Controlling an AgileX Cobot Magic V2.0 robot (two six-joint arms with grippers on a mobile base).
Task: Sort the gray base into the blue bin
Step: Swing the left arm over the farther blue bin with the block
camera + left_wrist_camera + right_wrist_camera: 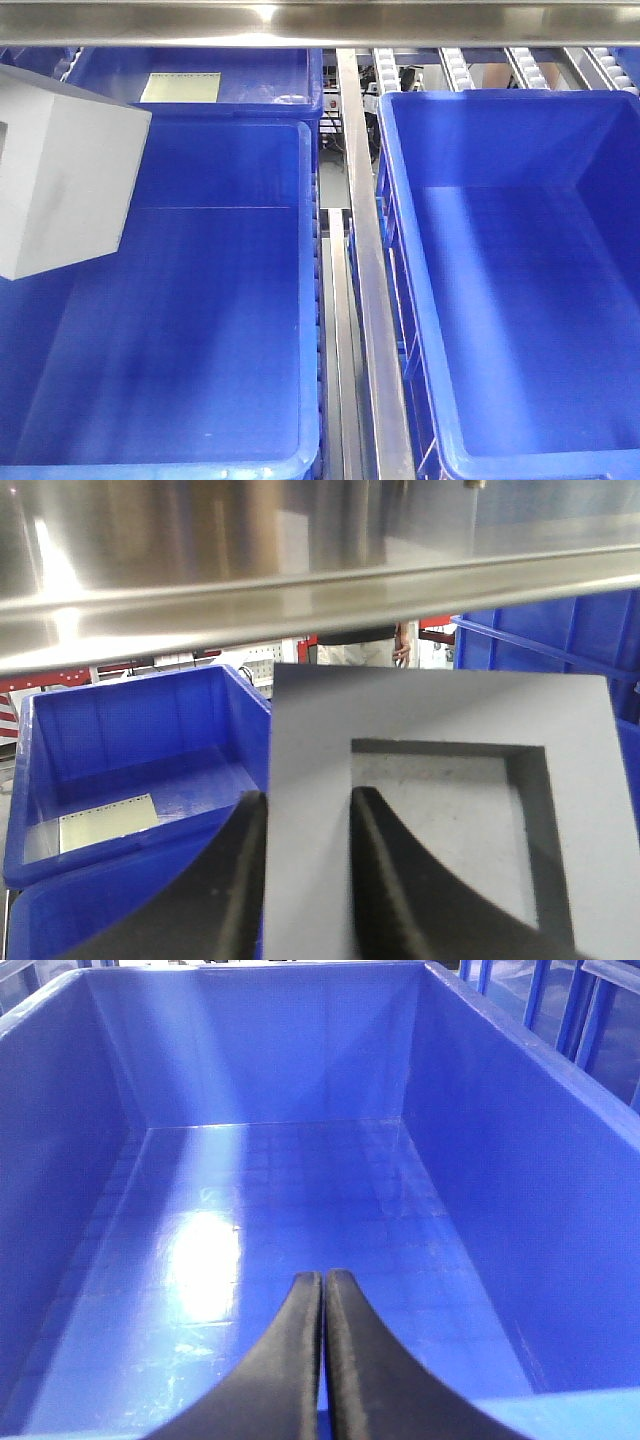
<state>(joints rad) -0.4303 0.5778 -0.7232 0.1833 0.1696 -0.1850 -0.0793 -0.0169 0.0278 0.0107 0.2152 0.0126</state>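
Note:
I need to let go of the gray base with my left gripper by the near side of the blue bin (pixel 545 383) across the steel bar.
The gray base (pixel 60 180) hangs at the far left of the front view, tilted, above the left blue bin (pixel 200 340), which holds nothing. In the left wrist view my left gripper (pixel 308 798) is shut on the gray base (pixel 450 710). One finger is outside its left wall and the other is inside the square recess. My right gripper (pixel 322 1278) is shut on nothing, its fingertips together. It hovers at the near rim of the right blue bin (pixel 300 1180). Neither arm shows in the front view.
A second large blue bin (pixel 520 280) stands at the right. A steel rail (pixel 365 250) runs between the two bins. Behind the left bin is a blue tub (pixel 270 75) with a pale yellowish sheet (pixel 180 87). A steel beam (pixel 300 20) crosses overhead.

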